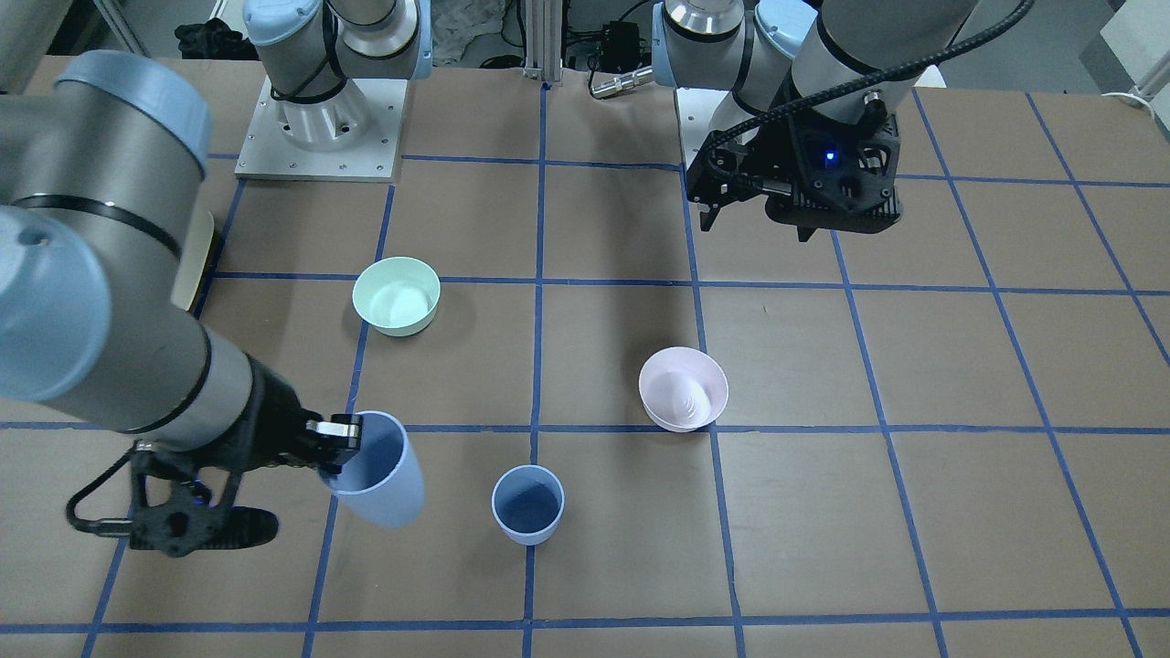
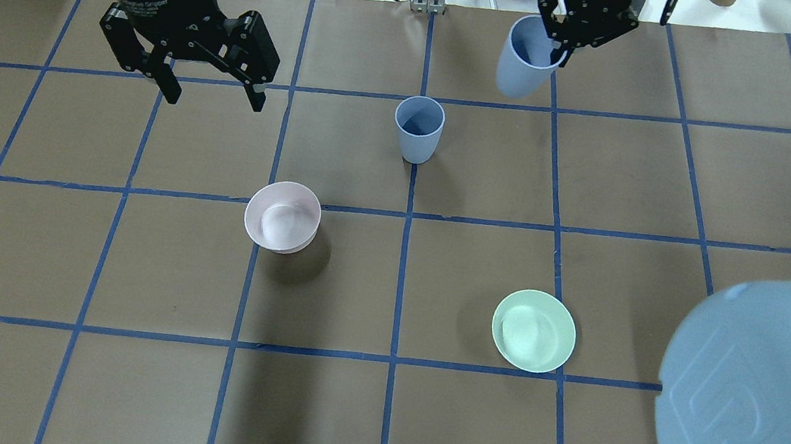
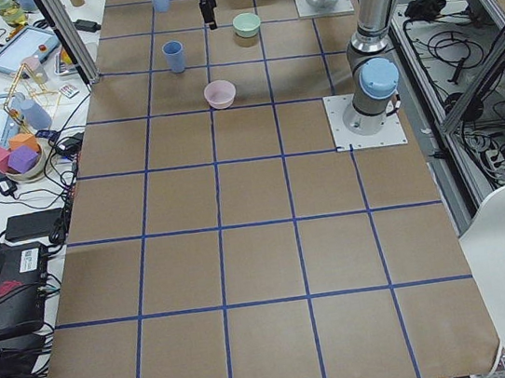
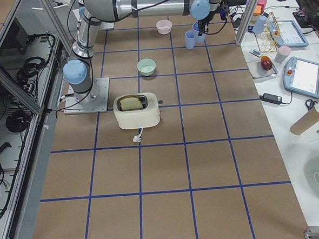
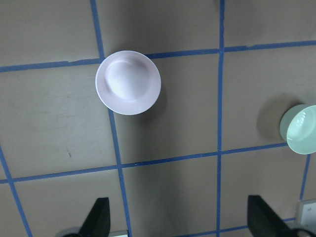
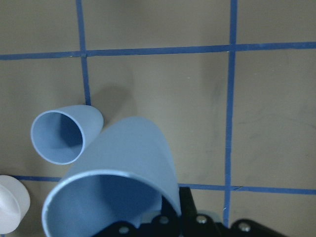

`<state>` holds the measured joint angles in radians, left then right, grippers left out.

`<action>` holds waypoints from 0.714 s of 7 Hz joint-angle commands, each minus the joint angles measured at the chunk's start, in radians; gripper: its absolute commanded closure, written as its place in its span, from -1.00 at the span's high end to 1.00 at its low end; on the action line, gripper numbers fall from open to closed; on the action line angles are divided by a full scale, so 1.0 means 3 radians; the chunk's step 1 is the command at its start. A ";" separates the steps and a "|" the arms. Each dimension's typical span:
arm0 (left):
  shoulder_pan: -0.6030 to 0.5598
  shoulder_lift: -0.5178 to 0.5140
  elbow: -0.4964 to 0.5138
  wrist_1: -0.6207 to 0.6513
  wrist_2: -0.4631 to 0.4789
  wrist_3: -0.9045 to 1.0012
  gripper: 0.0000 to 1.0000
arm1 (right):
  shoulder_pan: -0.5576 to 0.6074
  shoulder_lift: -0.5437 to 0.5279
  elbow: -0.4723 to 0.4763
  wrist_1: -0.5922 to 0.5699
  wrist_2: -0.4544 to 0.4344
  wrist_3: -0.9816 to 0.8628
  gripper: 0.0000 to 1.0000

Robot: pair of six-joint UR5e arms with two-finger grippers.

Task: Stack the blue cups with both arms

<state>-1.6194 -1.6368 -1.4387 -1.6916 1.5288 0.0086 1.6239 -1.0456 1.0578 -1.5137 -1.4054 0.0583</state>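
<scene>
My right gripper will release the blue cup it holds inside the other blue cup (image 1: 527,495) (image 6: 58,136) that stands upright on the table. The held cup now hangs about upright above the table.
One blue cup (image 2: 418,129) stands upright on the table near the far middle; it also shows in the front-facing view (image 1: 527,503) and the right wrist view (image 6: 61,136). My right gripper (image 2: 556,38) is shut on the rim of the second blue cup (image 2: 526,62), which hangs about upright above the table, just right of the standing cup and apart from it. The held cup also shows in the front-facing view (image 1: 379,471) and fills the right wrist view (image 6: 118,182). My left gripper (image 2: 208,89) is open and empty, hovering left of the standing cup.
A pale pink bowl (image 2: 282,216) sits left of centre, below my left gripper, and shows in the left wrist view (image 5: 128,82). A mint green bowl (image 2: 533,330) sits nearer me on the right. A white toaster (image 4: 137,110) stands by the right arm's base.
</scene>
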 commanded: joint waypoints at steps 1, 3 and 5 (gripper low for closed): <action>0.0064 0.0097 -0.0144 0.0503 0.0089 -0.0013 0.98 | 0.0302 0.0008 0.0002 -0.0011 0.0057 0.0311 -1.00; 0.0121 0.0113 -0.0169 0.0525 0.0068 -0.0100 0.96 | 0.0416 0.0110 -0.0003 -0.0016 0.0057 0.0470 -1.00; 0.0126 0.0148 -0.0291 0.0591 0.0084 -0.0085 0.96 | 0.0513 0.0217 -0.0003 -0.0052 0.0052 0.0536 -1.00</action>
<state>-1.5822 -1.5993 -1.5037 -1.5276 1.5526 -0.0167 1.7553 -1.0022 1.0576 -1.5201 -1.3885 0.2006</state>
